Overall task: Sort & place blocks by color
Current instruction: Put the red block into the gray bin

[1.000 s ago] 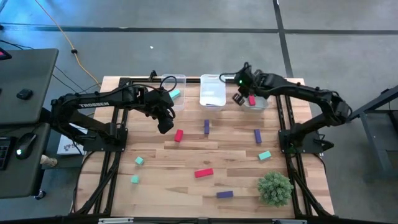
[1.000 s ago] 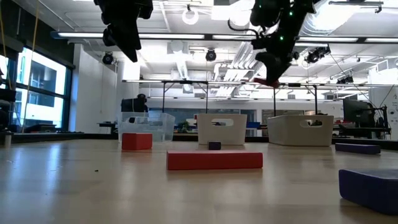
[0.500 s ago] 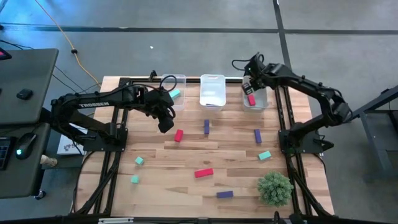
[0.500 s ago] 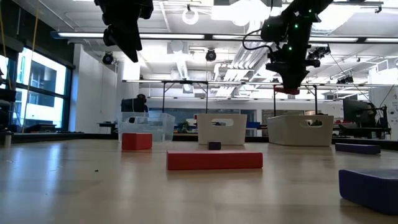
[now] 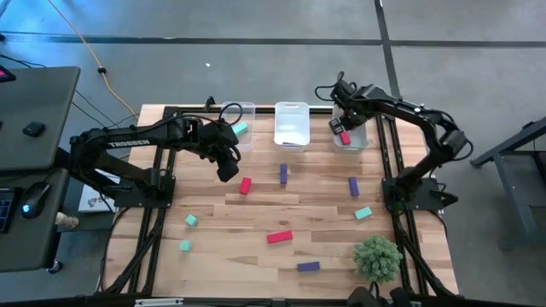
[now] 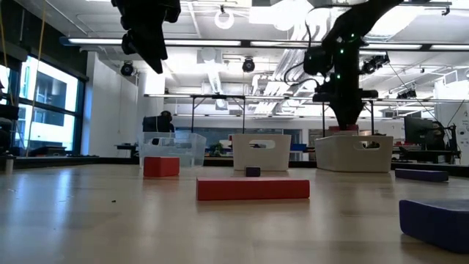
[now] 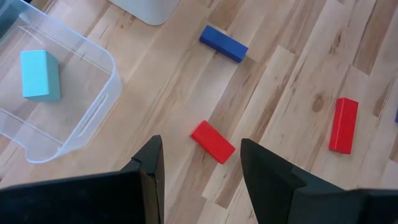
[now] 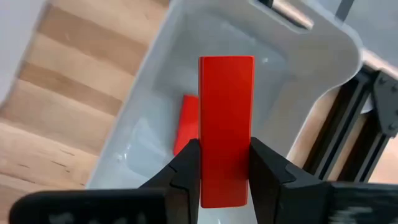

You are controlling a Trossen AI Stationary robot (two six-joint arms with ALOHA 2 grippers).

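The robot's right gripper should release the red block on the second red block (image 5: 348, 141) (image 8: 189, 137) that lies on the bottom of the bin below.
My right gripper (image 5: 343, 134) is over the right-hand bin (image 5: 358, 141) at the table's far edge, shut on a red block (image 8: 226, 93). A second red block (image 8: 185, 126) lies on that bin's floor. In the low view the right gripper (image 6: 344, 121) has the held block (image 6: 344, 129) at the level of the bin's rim. My left gripper (image 5: 227, 170) hangs open above the table, with a small red block (image 7: 213, 142) lying flat on the wood below its fingers. A teal block (image 7: 40, 74) rests in the clear left bin (image 5: 247, 109). My right gripper pinches the red block between its two fingers (image 8: 186, 168), which lie on the two long sides near one end (image 8: 225, 183). They come from above, pointing down into the bin. The block is lifted clear and sticks out past the fingertips, above the block on the bin's floor.
Loose on the wood lie a purple block (image 5: 283, 174), another purple block (image 5: 353, 186), a red bar (image 5: 280, 237), a third purple block (image 5: 308, 266) and teal pieces (image 5: 363, 213) (image 5: 191, 220) (image 5: 184, 246). A white middle bin (image 5: 292, 128) stands between the other two. A fuzzy green plant ball (image 5: 377, 257) sits near the right front.
My right gripper has carried the red block toward the table's right, until it is over the right-hand bin, then down to the bin's rim. It stays shut on the block.
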